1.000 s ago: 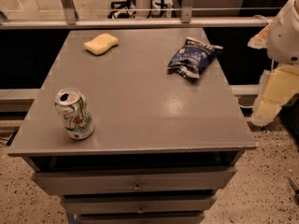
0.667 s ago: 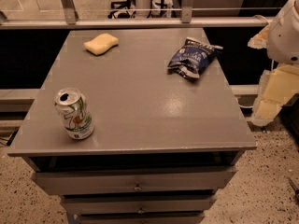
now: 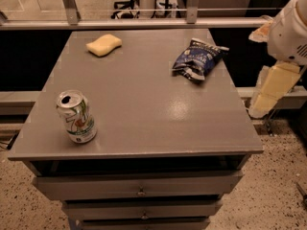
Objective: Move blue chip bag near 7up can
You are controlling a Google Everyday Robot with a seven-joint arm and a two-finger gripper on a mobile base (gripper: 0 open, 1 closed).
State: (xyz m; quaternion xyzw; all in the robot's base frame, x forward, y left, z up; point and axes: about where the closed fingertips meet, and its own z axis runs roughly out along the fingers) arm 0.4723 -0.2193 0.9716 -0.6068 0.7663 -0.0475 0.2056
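Note:
The bag must move near the 7up can. So next, my gripper will go to the middle of the blue chip bag (image 3: 200,57) and close there.
The blue chip bag (image 3: 197,60), dark-blue crinkled foil with white lettering, lies at the back right of the grey table top (image 3: 144,109). The 7up can (image 3: 76,117), white and silver with a green-and-red logo, stands upright near the front left edge, its top opened. The gripper (image 3: 276,87), a white body with cream parts hanging down, is off the table's right edge, to the right of the bag and apart from it. It holds nothing that I can see.
A pale yellow sponge (image 3: 104,44) lies at the back left of the table. Drawers (image 3: 139,188) sit below the top. A metal rail (image 3: 144,23) runs behind the table. Speckled floor lies around it.

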